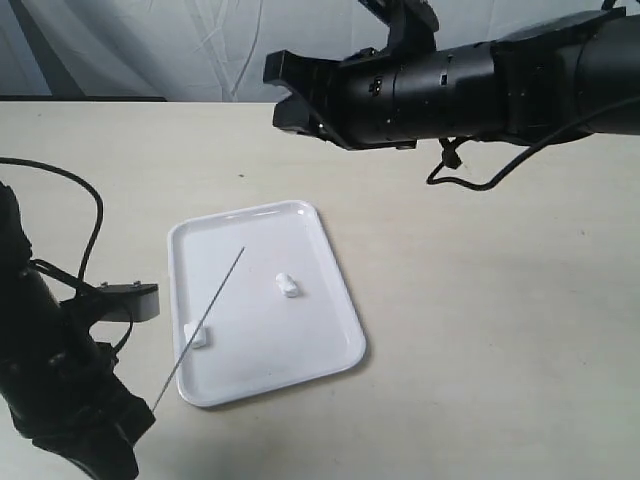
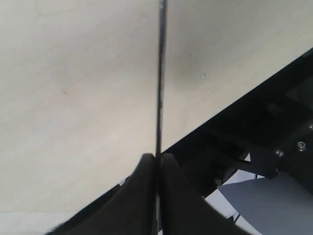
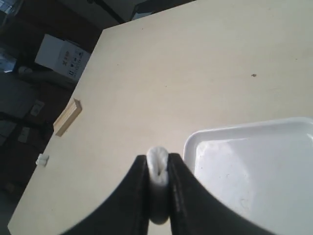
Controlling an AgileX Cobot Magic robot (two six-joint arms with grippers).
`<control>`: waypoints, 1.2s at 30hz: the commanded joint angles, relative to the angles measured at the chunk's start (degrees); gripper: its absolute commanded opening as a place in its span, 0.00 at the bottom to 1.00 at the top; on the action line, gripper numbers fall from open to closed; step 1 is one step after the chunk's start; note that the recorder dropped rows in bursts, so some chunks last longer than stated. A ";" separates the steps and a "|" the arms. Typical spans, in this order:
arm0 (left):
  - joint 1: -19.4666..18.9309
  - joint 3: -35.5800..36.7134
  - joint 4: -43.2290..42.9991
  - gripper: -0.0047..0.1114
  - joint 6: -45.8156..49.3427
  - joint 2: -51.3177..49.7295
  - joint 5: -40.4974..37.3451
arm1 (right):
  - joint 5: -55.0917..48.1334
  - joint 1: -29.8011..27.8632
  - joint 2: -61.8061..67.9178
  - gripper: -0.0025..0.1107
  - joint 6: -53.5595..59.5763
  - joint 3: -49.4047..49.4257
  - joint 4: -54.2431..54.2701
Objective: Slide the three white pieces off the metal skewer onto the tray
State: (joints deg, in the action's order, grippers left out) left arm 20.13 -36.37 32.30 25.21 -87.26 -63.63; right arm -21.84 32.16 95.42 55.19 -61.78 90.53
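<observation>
Next, my left gripper lets go of the metal skewer across the white tray (image 1: 226,325), with the skewer's low end sticking out over the tray's near rim.
The white tray (image 1: 300,345) lies mid-table. My left gripper (image 1: 143,418) (image 2: 157,157) is shut on the low end of the thin metal skewer (image 1: 215,295) (image 2: 160,73), which slants up over the tray. One white piece (image 1: 198,336) lies beneath the skewer just inside the tray's left rim. A second white piece (image 1: 287,284) lies loose on the tray. My right gripper (image 1: 284,88) (image 3: 158,159) hangs high beyond the tray's far side, shut on a third white piece (image 3: 157,157), beside the tray's corner (image 3: 215,133) in the right wrist view.
A black cable (image 1: 92,225) loops over the table by the left arm. A small wooden block (image 3: 67,116) lies near the table's edge, with a cardboard box (image 3: 63,58) on the floor past it. The table's edge and dark frame (image 2: 234,132) sit under the left gripper.
</observation>
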 commanded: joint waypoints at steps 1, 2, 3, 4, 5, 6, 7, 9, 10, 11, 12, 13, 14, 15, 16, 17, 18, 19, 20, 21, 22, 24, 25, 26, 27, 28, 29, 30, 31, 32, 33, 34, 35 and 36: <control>0.02 -0.26 -0.64 0.04 -0.90 -0.03 0.53 | -3.22 -0.16 1.26 0.11 -3.12 -0.22 -7.40; 0.02 -0.93 -1.62 0.04 -1.83 -0.03 -0.03 | -4.21 -0.16 2.08 0.11 -5.22 -0.22 -9.96; 0.02 -1.75 -2.98 0.04 -2.92 -0.03 -0.62 | -5.41 -0.16 3.00 0.11 -7.46 -0.22 -12.73; 0.02 -3.84 -5.37 0.04 -5.11 -0.03 -2.15 | -7.14 -0.05 5.21 0.11 -11.48 -0.22 -17.42; 0.02 -5.00 -6.25 0.04 -5.72 -0.03 -2.68 | -8.06 -0.05 6.37 0.11 -13.03 -0.22 -19.41; 0.02 -6.85 -6.30 0.04 -6.43 -0.14 -3.64 | -9.71 0.33 8.49 0.11 -15.04 -0.22 -22.07; 0.02 -7.63 -6.08 0.04 -6.64 -0.43 -4.00 | -10.04 0.59 9.61 0.11 -15.44 -0.22 -22.89; 0.02 -9.75 -6.08 0.04 -7.23 -1.75 -4.94 | -10.69 1.20 11.50 0.11 -15.98 -0.22 -23.11; 0.02 -10.67 -6.21 0.04 -7.23 -2.52 -4.99 | -10.69 1.68 12.45 0.11 -16.09 -0.22 -22.86; 0.02 -11.47 -6.21 0.04 -7.23 -3.73 -5.08 | -10.80 1.97 13.29 0.11 -16.08 -0.22 -22.86; 0.02 -12.32 -6.21 0.04 -7.23 -4.62 -5.08 | -10.80 2.22 14.05 0.11 -16.08 -0.22 -22.86; 0.02 -12.99 -6.21 0.04 -7.23 -5.82 -4.90 | -10.80 2.24 14.67 0.11 -16.20 -0.22 -23.00; 0.02 -13.86 -6.21 0.04 -7.23 -7.06 -4.02 | -10.92 2.34 15.27 0.11 -16.20 -0.22 -23.00; 0.02 -14.40 -6.21 0.04 -7.23 -8.26 -3.23 | -10.92 2.49 15.73 0.13 -16.20 -0.22 -22.88; 0.02 -14.97 -6.21 0.04 -7.23 -9.18 -2.38 | -10.77 2.49 16.16 0.16 -16.20 -0.22 -23.00; 0.02 -15.82 -5.83 0.04 -7.23 -10.51 -1.08 | -10.50 2.49 16.51 0.20 -16.20 -0.22 -23.00; 0.02 -16.39 -5.23 0.04 -7.23 -11.38 -0.21 | -10.23 2.49 16.83 0.23 -16.20 -0.22 -23.00; 0.02 -16.90 -4.77 0.04 -7.23 -12.19 0.39 | -9.74 2.49 17.07 0.27 -16.20 -0.22 -23.00; 0.02 -17.55 -4.05 0.04 -7.10 -13.33 1.12 | -9.39 2.49 17.19 0.30 -16.20 -0.22 -23.00; 0.02 -17.99 -3.53 0.04 -7.10 -14.08 1.42 | -9.11 2.49 17.19 0.31 -16.20 -0.22 -23.13; 0.02 -18.51 -3.24 0.04 -7.10 -14.98 1.62 | -9.02 2.49 17.07 0.31 -16.20 -0.22 -23.13; 0.02 -19.51 -3.15 0.04 -7.10 -16.78 1.76 | -8.87 2.49 16.84 0.31 -15.96 -0.22 -23.02; 0.02 -19.81 -3.15 0.04 -7.10 -17.65 1.88 | -8.76 2.49 16.55 0.31 -15.72 -0.22 -23.02; 0.02 -20.28 -3.15 0.04 -7.02 -18.40 2.32 | -8.65 2.27 16.28 0.31 -15.39 -0.22 -23.14; 0.02 -20.63 -3.15 0.04 -6.80 -18.84 2.84 | -8.65 2.27 15.98 0.31 -15.11 -0.22 -23.21; 0.02 -20.95 -3.15 0.04 -6.60 -19.21 3.60 | -8.65 2.15 15.25 0.31 -14.70 -0.22 -23.36; 0.02 -21.37 -3.15 0.04 -6.34 -19.46 4.33 | -8.65 2.15 14.62 0.31 -14.70 -0.22 -24.07; 0.02 -21.51 -3.00 0.04 -5.88 -19.59 5.20 | -8.65 2.15 13.85 0.31 -14.70 -0.22 -25.02; 0.02 -21.70 -2.48 0.04 -5.21 -19.59 6.36 | -8.26 2.15 12.49 0.31 -14.70 -0.22 -26.86; 0.02 -21.74 -1.83 0.04 -4.49 -19.59 7.39 | -8.27 2.15 11.55 0.31 -14.70 -0.22 -28.13; 0.02 -21.74 -1.02 0.04 -3.18 -19.59 8.21 | -8.15 2.15 10.34 0.31 -14.70 -0.22 -29.07; 0.02 -21.74 -0.11 0.04 -1.83 -19.59 8.56 | -8.15 2.15 9.10 0.31 -14.81 -0.22 -30.19; 0.02 -21.74 0.29 0.04 -0.92 -19.73 9.27 | -8.15 2.15 7.83 0.31 -14.81 -0.22 -30.53; 0.02 -21.74 0.43 0.04 -0.77 -19.85 9.61 | -8.15 2.15 6.57 0.31 -14.81 -0.22 -30.64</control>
State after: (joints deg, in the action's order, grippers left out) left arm 20.13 -57.72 31.20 22.59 -106.86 -55.47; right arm -30.07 34.57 105.32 39.82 -61.78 61.59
